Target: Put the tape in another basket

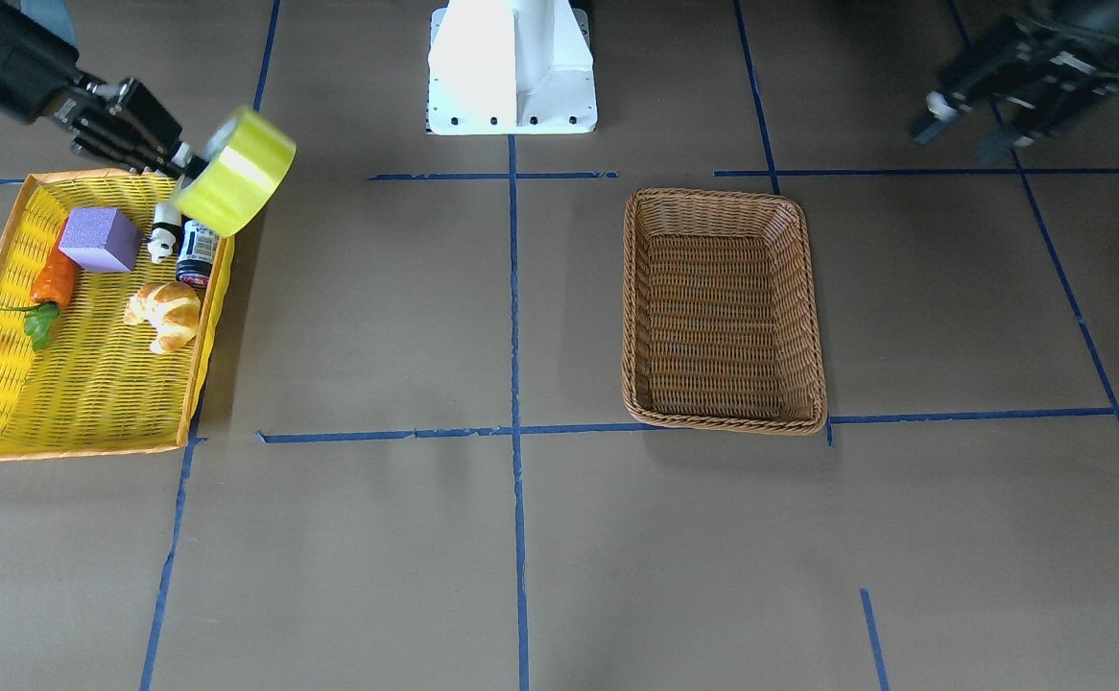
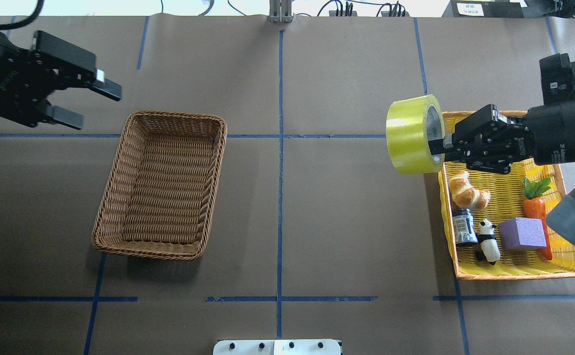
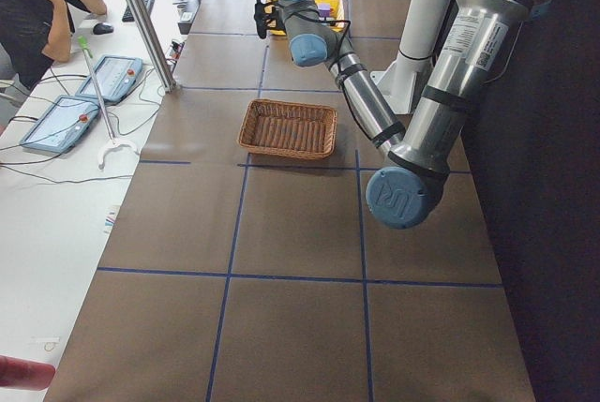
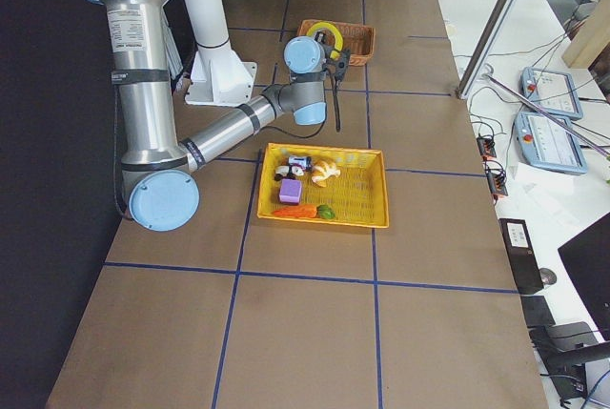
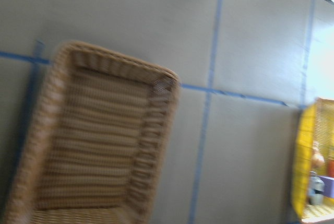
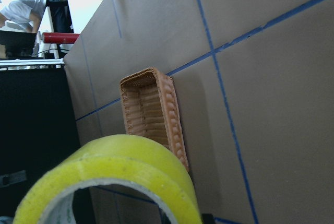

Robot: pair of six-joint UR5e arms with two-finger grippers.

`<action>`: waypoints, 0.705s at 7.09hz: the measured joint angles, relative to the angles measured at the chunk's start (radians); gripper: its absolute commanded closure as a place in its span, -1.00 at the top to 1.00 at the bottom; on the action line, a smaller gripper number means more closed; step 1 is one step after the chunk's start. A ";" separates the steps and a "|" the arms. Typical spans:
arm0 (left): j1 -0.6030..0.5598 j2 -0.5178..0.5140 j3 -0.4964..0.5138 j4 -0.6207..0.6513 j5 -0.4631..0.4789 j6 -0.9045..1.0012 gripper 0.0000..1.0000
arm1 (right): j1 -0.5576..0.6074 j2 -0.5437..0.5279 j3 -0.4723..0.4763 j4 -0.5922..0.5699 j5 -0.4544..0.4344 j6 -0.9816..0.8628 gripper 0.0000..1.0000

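The yellow tape roll should pass next from my right gripper to my left gripper, which should close on the tape roll's free side (image 1: 270, 173).
My right gripper (image 2: 438, 148) is shut on the yellow tape roll (image 2: 412, 134) and holds it in the air over the inner rim of the yellow basket (image 2: 514, 272); the roll also shows in the front view (image 1: 235, 173) and fills the bottom of the right wrist view (image 6: 109, 179). The brown wicker basket (image 2: 161, 185) stands empty on the table's left half, far from the tape; it shows in the front view (image 1: 721, 309) and the left wrist view (image 5: 94, 135). My left gripper (image 2: 97, 103) is open and empty, hovering beyond the wicker basket's far left corner.
The yellow basket holds a croissant (image 2: 467, 191), a dark jar (image 2: 463, 227), a panda figure (image 2: 488, 240), a purple block (image 2: 522, 233) and a toy carrot (image 2: 536, 207). The robot's white base (image 1: 511, 67) stands at the table's edge. Operators' desks line the far side.
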 measured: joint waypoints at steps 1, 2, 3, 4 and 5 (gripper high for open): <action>0.102 -0.015 0.001 -0.190 0.112 -0.189 1.00 | -0.049 0.005 -0.001 0.109 -0.034 0.072 -1.00; 0.215 -0.022 0.004 -0.373 0.243 -0.339 1.00 | -0.125 0.011 0.001 0.218 -0.105 0.138 -1.00; 0.331 -0.027 0.005 -0.532 0.390 -0.459 1.00 | -0.209 0.023 0.002 0.323 -0.187 0.195 -1.00; 0.430 -0.032 0.004 -0.661 0.538 -0.553 1.00 | -0.278 0.043 0.003 0.387 -0.243 0.230 -1.00; 0.491 -0.035 0.006 -0.760 0.640 -0.613 1.00 | -0.325 0.064 0.004 0.416 -0.270 0.245 -1.00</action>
